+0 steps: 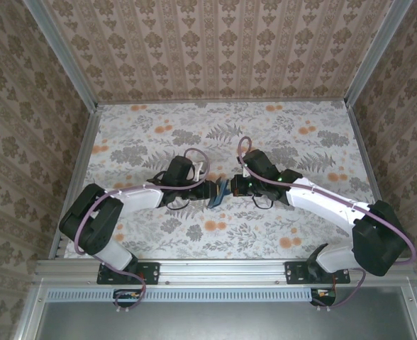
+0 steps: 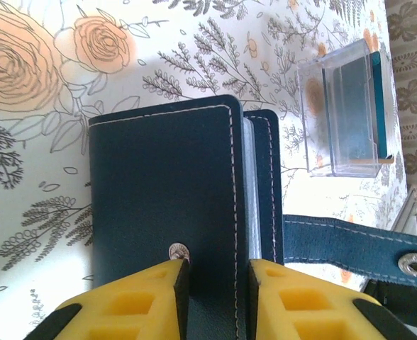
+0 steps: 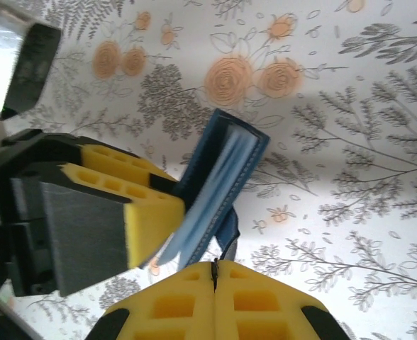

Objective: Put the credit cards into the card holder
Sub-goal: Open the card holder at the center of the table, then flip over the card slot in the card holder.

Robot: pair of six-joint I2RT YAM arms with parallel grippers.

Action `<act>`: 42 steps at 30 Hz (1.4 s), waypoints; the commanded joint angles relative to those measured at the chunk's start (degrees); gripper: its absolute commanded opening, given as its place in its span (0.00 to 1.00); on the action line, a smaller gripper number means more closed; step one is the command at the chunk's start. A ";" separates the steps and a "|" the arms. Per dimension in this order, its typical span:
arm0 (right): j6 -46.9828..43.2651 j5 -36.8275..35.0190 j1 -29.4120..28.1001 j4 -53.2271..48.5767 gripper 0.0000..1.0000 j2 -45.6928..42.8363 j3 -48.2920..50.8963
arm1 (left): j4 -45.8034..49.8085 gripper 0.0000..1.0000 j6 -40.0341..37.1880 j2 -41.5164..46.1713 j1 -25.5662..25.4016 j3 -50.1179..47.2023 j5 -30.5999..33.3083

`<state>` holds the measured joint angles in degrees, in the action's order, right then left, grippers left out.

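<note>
The covers are nearly shut and my right gripper holds just the strap, so my left gripper should draw its cover away to open the card holder.
The wallet, navy with pale stitching, is held off the floral table between both arms. My left gripper (image 2: 212,283) is shut on its covers next to a metal snap (image 2: 178,251). In the right wrist view the wallet (image 3: 226,170) stands slightly ajar, with pale bluish-white leaves (image 3: 212,195) between the covers; I cannot tell whether these are credit cards or sleeves. My right gripper (image 3: 214,273) is shut on the wallet's strap (image 3: 230,237), which runs out sideways to a second snap (image 2: 415,264). No loose credit cards are in sight.
A clear plastic case (image 2: 343,106) with a teal edge, seen beyond the wallet in the left wrist view, is part of my right arm's wrist. Metal rails (image 1: 81,163) and wallpapered walls close in the table on three sides.
</note>
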<state>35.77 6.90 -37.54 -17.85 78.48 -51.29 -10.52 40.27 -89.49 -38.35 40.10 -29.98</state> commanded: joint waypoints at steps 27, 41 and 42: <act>-2.54 6.47 5.00 2.63 0.49 3.35 3.05 | 2.80 0.00 0.36 -2.29 2.84 -1.15 1.08; 1.72 9.36 5.19 5.02 0.36 8.13 3.94 | 0.29 0.00 4.02 -1.00 3.89 -5.42 3.58; 1.34 9.32 5.20 4.93 0.39 7.85 3.94 | 0.24 0.00 4.28 -0.53 3.97 -6.01 4.17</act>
<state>36.64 15.53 -32.62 -13.39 86.76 -47.97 -10.76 43.16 -91.13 -34.92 35.73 -28.01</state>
